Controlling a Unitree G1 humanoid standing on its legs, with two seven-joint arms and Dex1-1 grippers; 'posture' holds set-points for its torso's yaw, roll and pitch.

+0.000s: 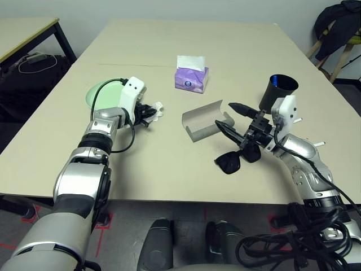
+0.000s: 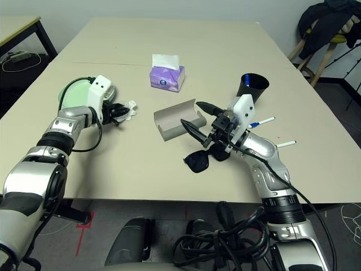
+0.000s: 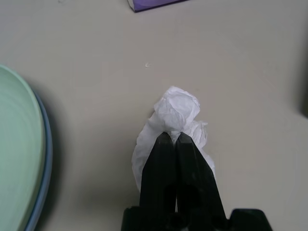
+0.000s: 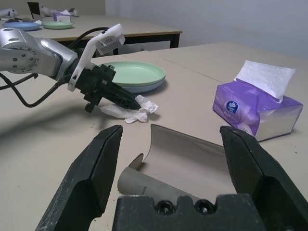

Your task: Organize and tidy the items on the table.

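Observation:
The robot's left gripper should release the crumpled white tissue wad on the middle of the pale-green plate (image 1: pixel 111 95).
On the beige table (image 1: pixel 163 169), my left gripper (image 1: pixel 151 112) is shut on the crumpled white tissue wad (image 3: pixel 178 108), which rests on the tabletop right beside the pale-green plate (image 1: pixel 100 93). That plate is stacked on the light-blue one (image 3: pixel 46 159). My right gripper (image 1: pixel 225 114) is open, hovering over the open grey glasses case (image 1: pixel 203 119). The black sunglasses (image 1: pixel 231 161) lie just below its wrist. Behind the right arm stands the black cup (image 1: pixel 277 90), and the blue-white pen (image 2: pixel 262 121) lies to its right.
A purple tissue box (image 1: pixel 190 76) stands mid-table behind the case. A smaller black-legged desk (image 1: pixel 22 31) is at far left. A chair with dark clothing (image 1: pixel 338 28) stands off the far right corner. The table's front edge runs close under both forearms.

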